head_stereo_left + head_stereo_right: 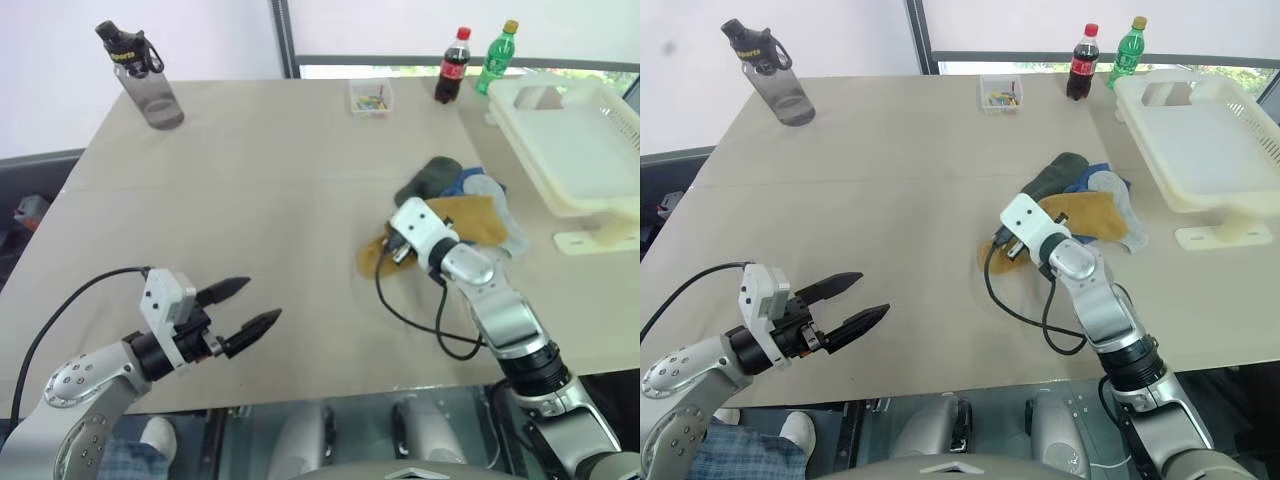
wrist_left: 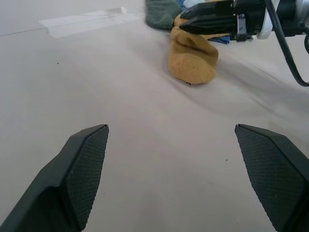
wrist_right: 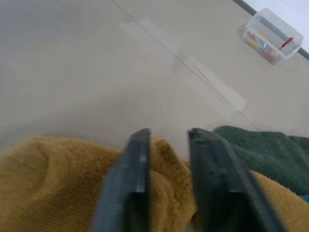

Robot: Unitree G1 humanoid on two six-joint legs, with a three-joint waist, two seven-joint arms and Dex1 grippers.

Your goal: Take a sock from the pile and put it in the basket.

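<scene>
The near mustard-yellow sock's cuff bunches into a fold beside the pile, so my right gripper will retake its edge [image 3: 179, 164], draw the sock clear and spread it flat.
The pile [image 1: 455, 195] of socks lies right of the table's middle: dark green [image 1: 430, 178], blue and pale grey, with a mustard-yellow sock [image 1: 478, 220] at the front. My right gripper [image 3: 168, 140] is at the near end of that mustard-yellow sock [image 3: 48, 183], and a fold of the fabric is pinched between its nearly closed fingers [image 2: 207, 21]. The creamy-white basket [image 1: 575, 150] stands at the far right, partly over the table edge. My left gripper [image 1: 255, 305] hovers open above the bare table near the front left, with nothing between its fingers [image 2: 84, 164].
A dark water bottle [image 1: 145, 75] stands at the back left. A small clear box [image 1: 370, 98] of coloured bits, a cola bottle [image 1: 453, 67] and a green bottle [image 1: 497, 58] line the back edge. A black cable [image 1: 420, 320] loops off my right wrist onto the table.
</scene>
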